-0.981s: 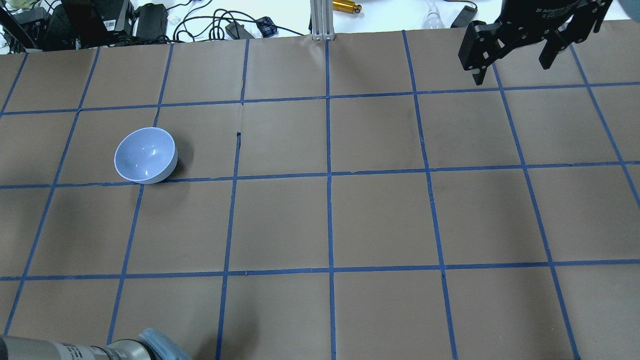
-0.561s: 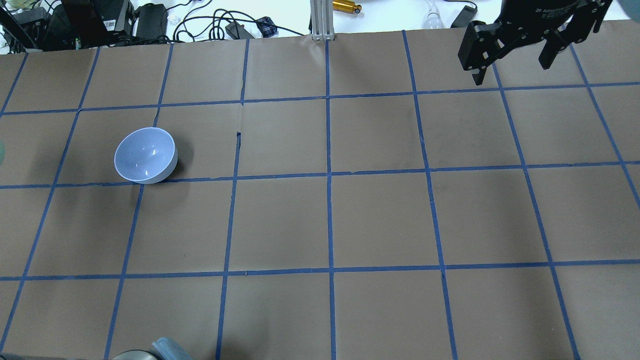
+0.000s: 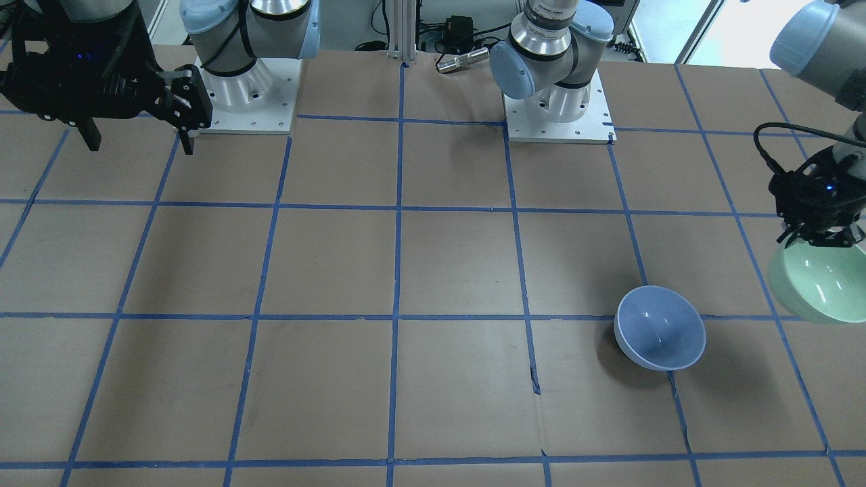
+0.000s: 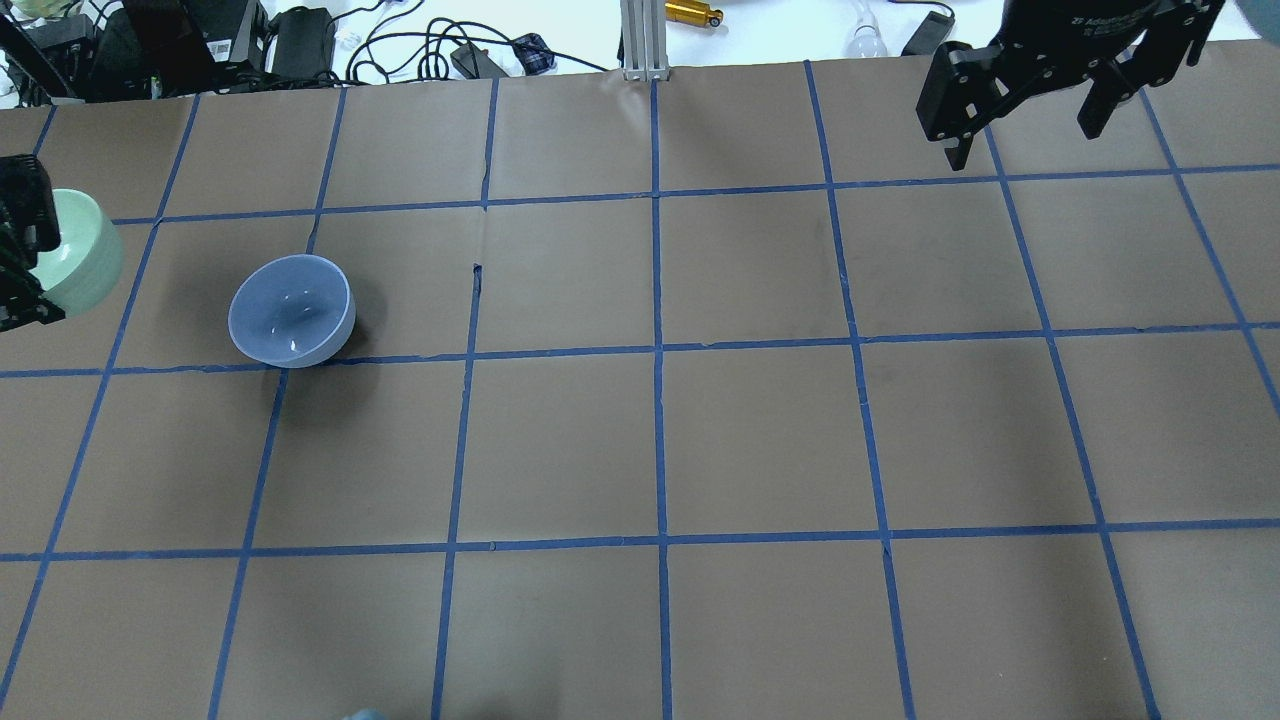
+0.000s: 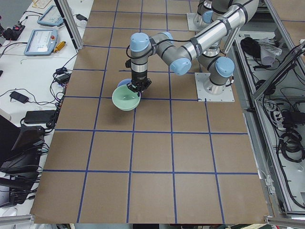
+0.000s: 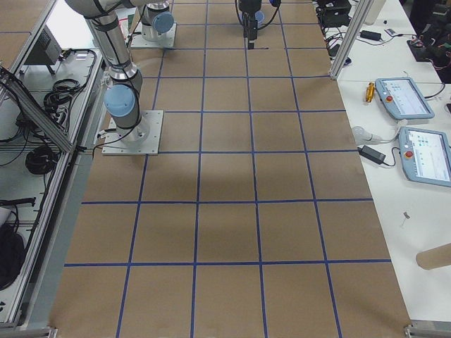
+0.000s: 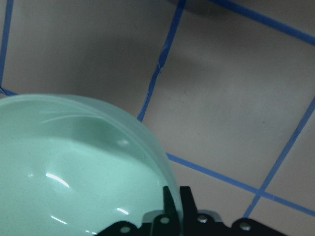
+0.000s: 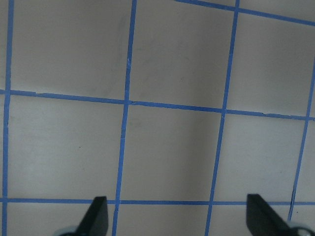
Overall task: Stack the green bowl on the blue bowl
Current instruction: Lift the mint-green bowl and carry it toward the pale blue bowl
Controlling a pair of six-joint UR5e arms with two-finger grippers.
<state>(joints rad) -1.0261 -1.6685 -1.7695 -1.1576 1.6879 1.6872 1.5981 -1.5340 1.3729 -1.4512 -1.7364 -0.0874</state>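
Next, I release the green bowl from my left gripper inside the upright blue bowl (image 3: 664, 326), so that it sits nested down within the blue bowl's open rim.
The blue bowl (image 4: 291, 310) sits upright on the brown table, left of centre; it also shows in the front-facing view (image 3: 659, 327). My left gripper (image 4: 22, 255) is shut on the rim of the green bowl (image 4: 82, 262) and holds it in the air at the table's left edge, apart from the blue bowl. The green bowl shows tilted in the front-facing view (image 3: 818, 285), in the left side view (image 5: 126, 98) and fills the left wrist view (image 7: 74, 172). My right gripper (image 4: 1030, 105) is open and empty at the far right, high above the table.
Blue tape lines form a grid on the table (image 4: 660, 440). Cables and boxes (image 4: 200, 40) lie beyond the far edge. A metal post (image 4: 640, 35) stands at the back centre. The arm bases (image 3: 558, 108) are bolted at the near side.
My left arm has swung in from the left edge, carrying the green bowl into the overhead view. The blue bowl and the right gripper have not moved.
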